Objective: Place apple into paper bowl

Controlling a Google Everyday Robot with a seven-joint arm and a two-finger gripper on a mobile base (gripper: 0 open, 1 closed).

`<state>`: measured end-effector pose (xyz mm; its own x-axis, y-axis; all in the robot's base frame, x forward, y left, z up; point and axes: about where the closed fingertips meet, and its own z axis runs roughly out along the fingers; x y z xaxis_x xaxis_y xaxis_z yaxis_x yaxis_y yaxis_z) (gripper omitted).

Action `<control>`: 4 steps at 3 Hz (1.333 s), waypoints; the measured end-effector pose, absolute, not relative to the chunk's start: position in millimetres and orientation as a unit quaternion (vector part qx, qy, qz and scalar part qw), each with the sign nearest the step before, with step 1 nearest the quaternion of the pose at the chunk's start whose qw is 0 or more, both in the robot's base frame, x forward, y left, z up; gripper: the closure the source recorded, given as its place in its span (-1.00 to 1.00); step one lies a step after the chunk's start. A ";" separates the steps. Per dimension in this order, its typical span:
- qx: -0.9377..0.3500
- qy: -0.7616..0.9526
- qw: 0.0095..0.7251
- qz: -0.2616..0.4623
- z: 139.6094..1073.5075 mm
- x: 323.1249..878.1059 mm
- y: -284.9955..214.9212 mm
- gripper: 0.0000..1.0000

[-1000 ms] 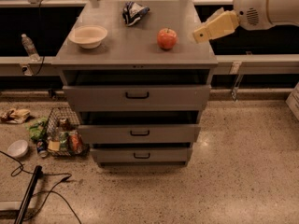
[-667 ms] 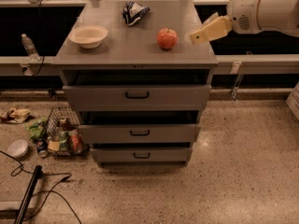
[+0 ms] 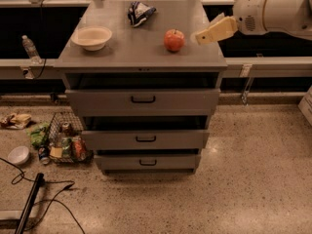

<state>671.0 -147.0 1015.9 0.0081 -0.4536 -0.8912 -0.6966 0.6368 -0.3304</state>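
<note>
Next, I move my gripper to the red-orange apple's lower part [image 3: 174,45] and close it there, so the apple can be lifted toward the paper bowl.
The red-orange apple [image 3: 174,40] sits on the grey cabinet top [image 3: 141,52], right of centre. The cream paper bowl [image 3: 92,37] stands on the same top at the left, empty. My gripper [image 3: 200,37] comes in from the right on a white arm. Its tan fingers [image 3: 214,30] point left, a short way to the right of the apple and not touching it. It holds nothing.
A crumpled blue-and-white snack bag [image 3: 140,12] lies at the back of the top. The cabinet's three drawers [image 3: 143,101] stand slightly open. On the floor at left are a wire basket of cans [image 3: 66,143], a small white bowl [image 3: 18,155] and cables.
My gripper has moved left toward the apple. The apple and bowl have not moved on the cabinet top.
</note>
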 end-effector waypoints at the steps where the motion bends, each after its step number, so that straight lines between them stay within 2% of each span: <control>1: -0.398 0.696 0.586 0.118 1002.5 708.3 -146.7 -1.00; 4: -0.366 0.714 0.582 0.135 944.1 787.6 -127.1 -1.00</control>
